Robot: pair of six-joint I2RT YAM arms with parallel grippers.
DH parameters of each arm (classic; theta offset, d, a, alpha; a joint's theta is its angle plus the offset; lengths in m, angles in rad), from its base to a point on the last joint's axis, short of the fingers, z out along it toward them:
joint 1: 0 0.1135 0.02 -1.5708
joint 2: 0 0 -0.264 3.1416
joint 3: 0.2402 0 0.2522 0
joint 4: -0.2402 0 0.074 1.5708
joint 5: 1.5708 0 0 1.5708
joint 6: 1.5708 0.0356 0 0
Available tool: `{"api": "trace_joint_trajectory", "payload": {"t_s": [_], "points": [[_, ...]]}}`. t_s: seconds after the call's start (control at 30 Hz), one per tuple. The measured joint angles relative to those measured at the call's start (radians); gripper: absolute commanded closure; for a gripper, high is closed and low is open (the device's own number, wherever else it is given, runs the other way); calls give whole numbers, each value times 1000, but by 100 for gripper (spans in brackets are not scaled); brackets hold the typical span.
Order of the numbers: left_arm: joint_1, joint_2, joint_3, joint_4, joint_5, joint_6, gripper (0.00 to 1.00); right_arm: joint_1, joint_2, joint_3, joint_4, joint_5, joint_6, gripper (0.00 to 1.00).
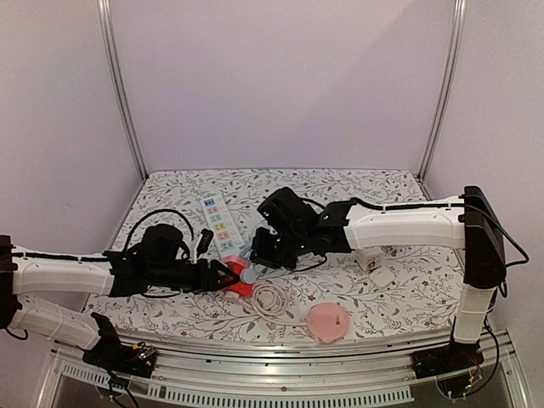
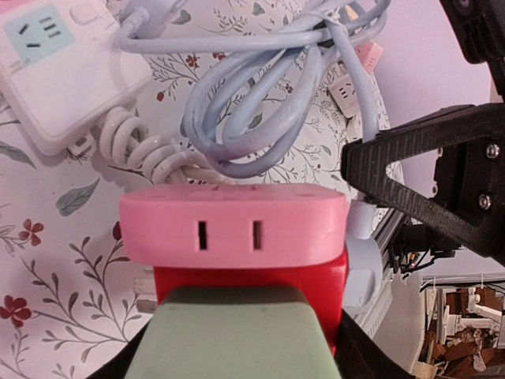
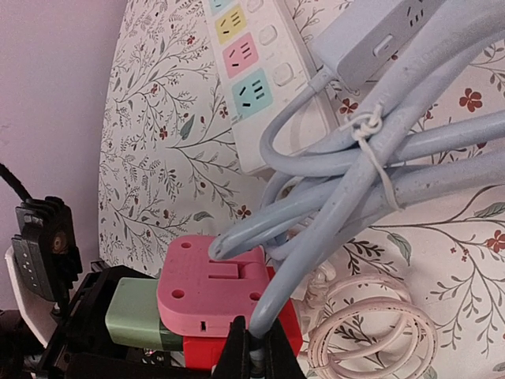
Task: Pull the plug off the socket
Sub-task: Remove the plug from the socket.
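I need to let go of the light-blue plug with my right gripper on the table (image 1: 346,265) just beside the white adapter, toward the socket.
The socket (image 1: 235,279) is a pink, red and green block (image 2: 233,225) near the table's front middle. My left gripper (image 1: 224,276) is shut on it, with its black fingers on the block's green part. The light-blue plug (image 2: 361,264) sits against the socket's right side, and its prongs are hidden. My right gripper (image 3: 254,351) is shut on the plug's neck, where the blue cable (image 3: 316,237) leaves it. In the right wrist view the pink face of the socket (image 3: 209,288) lies just left of those black fingers.
A white power strip (image 1: 219,225) lies behind the socket, with the bundled blue cable (image 2: 260,118) and a blue strip (image 3: 371,31) beside it. A coiled white cord (image 1: 269,299) lies to the front right. A pink disc (image 1: 327,322) and small adapters (image 1: 374,270) sit further right.
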Motion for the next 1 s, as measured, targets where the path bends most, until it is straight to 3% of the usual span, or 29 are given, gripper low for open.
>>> {"api": "trace_joint_trajectory", "payload": {"t_s": [0.5, 1.0], "points": [[10, 13, -13, 25, 18, 0, 68, 0, 0, -19, 22, 1, 6, 100], [14, -49, -11, -33, 34, 127, 69, 0, -5, -13, 18, -24, -4, 100]]}}
